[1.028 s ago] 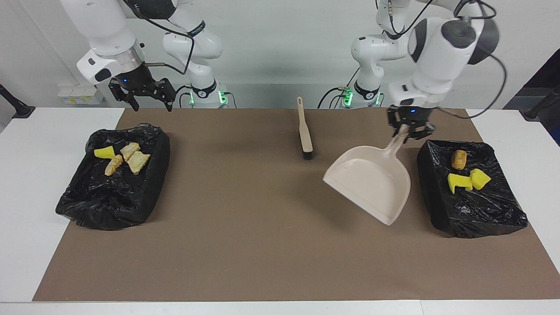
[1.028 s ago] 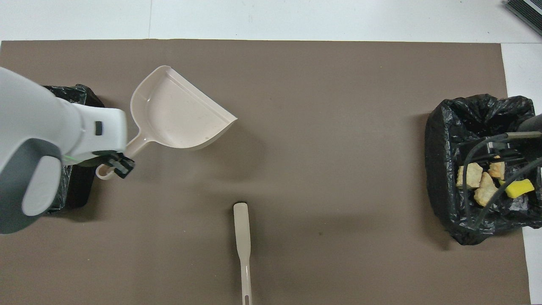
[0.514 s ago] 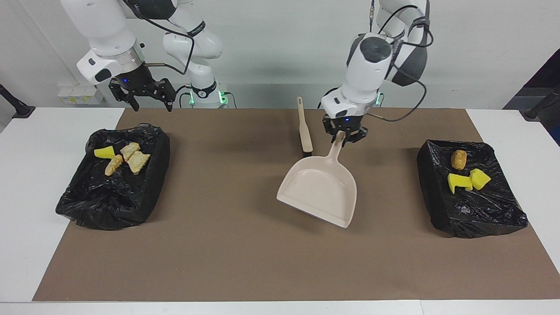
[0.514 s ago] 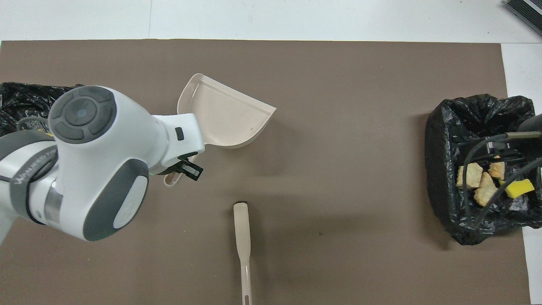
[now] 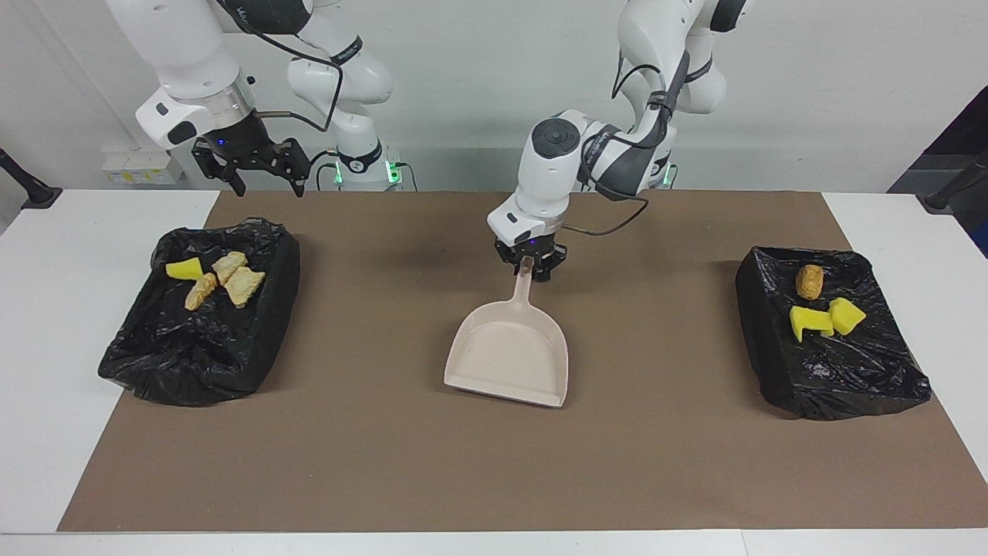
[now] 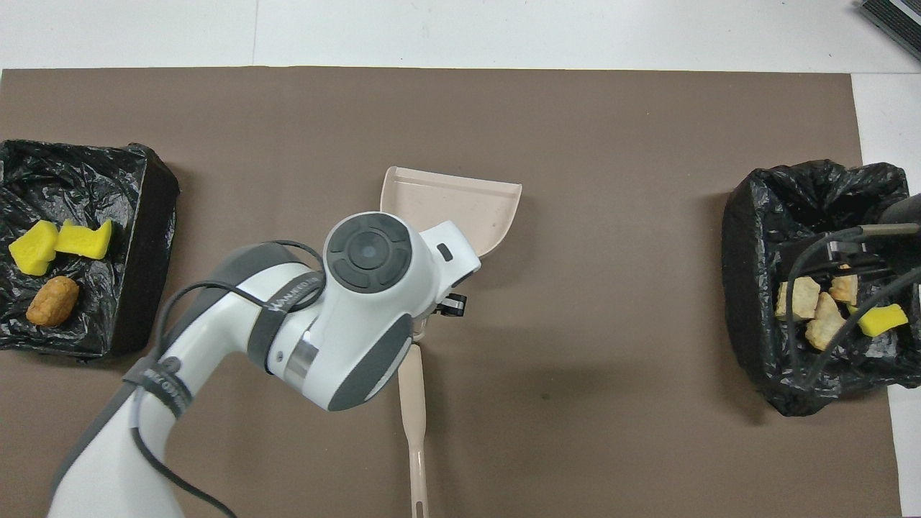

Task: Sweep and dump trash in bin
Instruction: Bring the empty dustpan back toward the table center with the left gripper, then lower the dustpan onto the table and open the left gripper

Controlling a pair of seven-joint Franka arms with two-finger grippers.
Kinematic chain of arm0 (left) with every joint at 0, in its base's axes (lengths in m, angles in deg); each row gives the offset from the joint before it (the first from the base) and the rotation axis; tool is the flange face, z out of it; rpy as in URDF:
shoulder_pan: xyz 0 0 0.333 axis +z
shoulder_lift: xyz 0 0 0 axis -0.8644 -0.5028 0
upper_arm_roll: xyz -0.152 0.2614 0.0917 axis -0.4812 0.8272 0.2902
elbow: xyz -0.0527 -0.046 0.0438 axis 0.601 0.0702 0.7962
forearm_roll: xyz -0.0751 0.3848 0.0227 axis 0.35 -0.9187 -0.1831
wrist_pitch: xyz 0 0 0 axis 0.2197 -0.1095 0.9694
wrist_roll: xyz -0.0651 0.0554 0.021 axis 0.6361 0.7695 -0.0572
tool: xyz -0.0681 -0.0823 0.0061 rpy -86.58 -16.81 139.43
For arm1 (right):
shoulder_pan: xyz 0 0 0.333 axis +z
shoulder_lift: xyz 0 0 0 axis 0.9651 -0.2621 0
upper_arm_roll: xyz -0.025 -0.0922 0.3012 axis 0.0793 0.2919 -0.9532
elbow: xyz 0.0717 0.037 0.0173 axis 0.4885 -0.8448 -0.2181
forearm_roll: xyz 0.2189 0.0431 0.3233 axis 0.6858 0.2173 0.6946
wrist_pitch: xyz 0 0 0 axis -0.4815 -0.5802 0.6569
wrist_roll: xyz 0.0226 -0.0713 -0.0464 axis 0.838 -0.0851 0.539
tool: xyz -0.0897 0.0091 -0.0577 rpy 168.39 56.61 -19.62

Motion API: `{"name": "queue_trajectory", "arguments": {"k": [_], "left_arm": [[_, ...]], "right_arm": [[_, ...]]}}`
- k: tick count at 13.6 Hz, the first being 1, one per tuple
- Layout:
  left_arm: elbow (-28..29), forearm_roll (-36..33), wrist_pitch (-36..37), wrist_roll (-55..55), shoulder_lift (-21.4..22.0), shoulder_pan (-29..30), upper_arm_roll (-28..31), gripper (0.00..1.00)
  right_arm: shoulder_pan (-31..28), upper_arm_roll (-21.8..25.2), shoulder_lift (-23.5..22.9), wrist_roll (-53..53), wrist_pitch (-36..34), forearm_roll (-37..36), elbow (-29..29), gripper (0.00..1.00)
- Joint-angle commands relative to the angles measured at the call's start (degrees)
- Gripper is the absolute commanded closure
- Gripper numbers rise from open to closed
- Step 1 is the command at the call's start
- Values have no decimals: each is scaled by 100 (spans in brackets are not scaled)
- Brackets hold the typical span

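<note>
The robot's left gripper needs to put the beige dustpan down on the brown mat straight (image 6: 395, 188) beyond the beige brush.
My left gripper (image 5: 529, 268) is shut on the handle of the beige dustpan (image 5: 509, 355), which is empty and slopes down to the middle of the mat; it also shows in the overhead view (image 6: 460, 205). The trash lies in two black-lined bins. A tan pastry piece (image 5: 809, 280) and two yellow sponge chunks (image 5: 822, 319) lie in the bin (image 5: 772, 363) at the left arm's end. A yellow sponge (image 5: 184, 269) and tan bread pieces (image 5: 231, 282) lie in the bin (image 5: 231, 371) at the right arm's end. My right gripper (image 5: 262, 171) waits open over that bin's edge.
The beige brush (image 6: 414, 417) lies on the brown mat (image 5: 386, 463) nearer to the robots than the dustpan; my left arm hides its bristle end. In the facing view the arm hides the brush. White table borders the mat.
My left arm has carried the dustpan from beside the bin at its own end to the middle of the mat and lowered it. The right arm has not moved.
</note>
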Motion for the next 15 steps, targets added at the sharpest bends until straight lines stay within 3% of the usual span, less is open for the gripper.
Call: {"name": "queue_trajectory", "arguments": {"k": [1,8,10,12,14,15], "left_arm": [[-77,-205,-58,93,10,90,247,100],[72,-346,-487,119,-174,267,600,100],[90,-355,-515,93,-175,267,591,78],[134,-355,-550,40,-166,275,591,35],[125,-364,-559,-30,-175,319,591,1],[125,-364,-559,-30,-175,319,591,0]], "right_arm": [[-68,-26,97,113,76,109,-127,0],[-68,-26,97,113,76,109,-127,0],[-68,-26,97,121,76,109,-127,0],[-76,-26,97,121,76,109,-127,0],[-68,-26,97,113,76,109,-127,0],[-68,-26,97,113,76,109,-127,0]]}}
